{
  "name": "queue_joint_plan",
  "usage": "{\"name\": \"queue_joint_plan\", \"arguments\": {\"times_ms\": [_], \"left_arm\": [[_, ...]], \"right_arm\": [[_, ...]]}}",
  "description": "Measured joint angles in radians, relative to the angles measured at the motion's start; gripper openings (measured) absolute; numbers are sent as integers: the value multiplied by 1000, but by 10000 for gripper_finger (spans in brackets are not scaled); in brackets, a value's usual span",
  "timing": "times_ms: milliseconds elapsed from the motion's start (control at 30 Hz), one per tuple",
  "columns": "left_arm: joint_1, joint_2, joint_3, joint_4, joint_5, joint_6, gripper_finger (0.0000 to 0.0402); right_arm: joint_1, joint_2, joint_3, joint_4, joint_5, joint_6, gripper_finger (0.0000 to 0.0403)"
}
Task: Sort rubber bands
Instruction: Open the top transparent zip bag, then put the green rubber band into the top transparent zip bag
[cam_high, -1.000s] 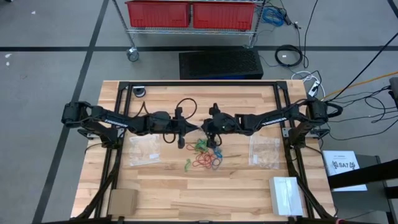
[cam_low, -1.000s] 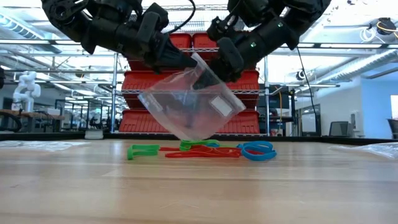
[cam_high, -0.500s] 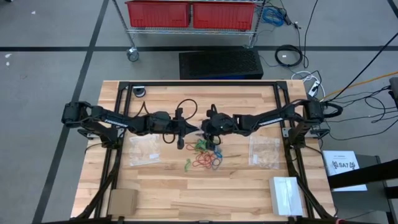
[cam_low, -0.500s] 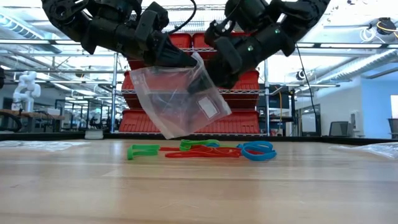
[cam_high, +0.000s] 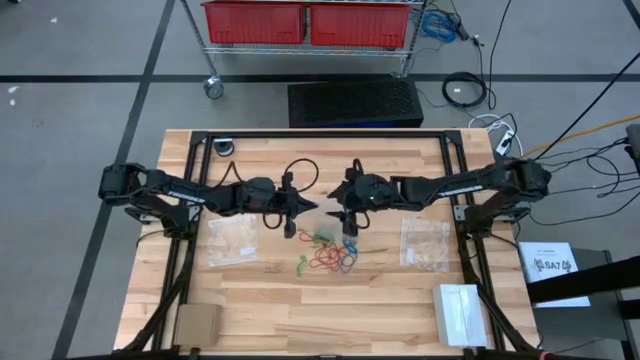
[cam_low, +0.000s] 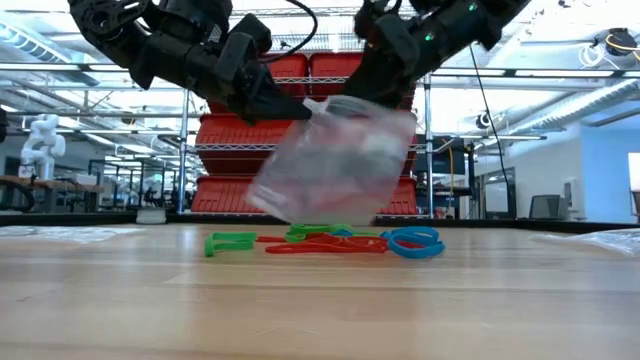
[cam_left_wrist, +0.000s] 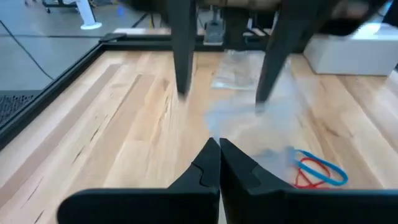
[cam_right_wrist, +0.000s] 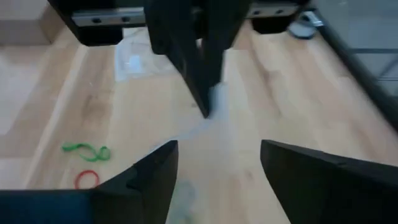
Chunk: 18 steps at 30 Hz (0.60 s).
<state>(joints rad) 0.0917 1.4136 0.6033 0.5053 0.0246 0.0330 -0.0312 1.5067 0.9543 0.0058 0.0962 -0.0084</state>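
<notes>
The robot's right gripper will next move to the green rubber bands (cam_high: 323, 239) (cam_right_wrist: 181, 202) on the far side of the red tangle and close on one of them there.
A clear zip bag (cam_low: 335, 165) hangs over the middle of the table, blurred, with my left gripper (cam_low: 300, 108) shut on it. Below it the rubber bands (cam_low: 330, 240), green, red and blue, lie loose on the wood (cam_high: 328, 255). My right gripper (cam_right_wrist: 217, 168) stands open, higher and just to the right of the bag, with nothing between its fingers (cam_left_wrist: 182, 50). In the right wrist view my left gripper (cam_right_wrist: 208, 106) points at me, with the bag (cam_right_wrist: 205, 127) below its tip. My left gripper pinches the bag's upper edge at one corner (cam_low: 312, 112) between its two shut fingers. The fingers come slanting down from the table's left. The bag hangs below them, clear of the table and above the bands.
A second clear bag (cam_high: 232, 240) lies left of the bands and a third (cam_high: 425, 243) to the right. A white box (cam_high: 460, 312) and a cardboard box (cam_high: 197, 322) sit near the front edge. A black frame (cam_high: 320, 135) borders the table.
My right gripper has opened, let go of the bag and risen, drawing back toward the table's right edge. The bag, held by both grippers a second ago, now hangs from my left gripper alone and has swung toward the right.
</notes>
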Motion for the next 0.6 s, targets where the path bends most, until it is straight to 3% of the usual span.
{"name": "queue_joint_plan", "arguments": {"times_ms": [133,300,600], "left_arm": [[13,0,0,-5,-3,2,0],[31,-25,0,-32,-45,9,0],[60,-188,0,-108,-68,36,0]], "right_arm": [[32,-72,0,-61,84,-10,228],[67,-107,0,-144,89,13,229],[81,35,-4,-271,88,113,228]]}}
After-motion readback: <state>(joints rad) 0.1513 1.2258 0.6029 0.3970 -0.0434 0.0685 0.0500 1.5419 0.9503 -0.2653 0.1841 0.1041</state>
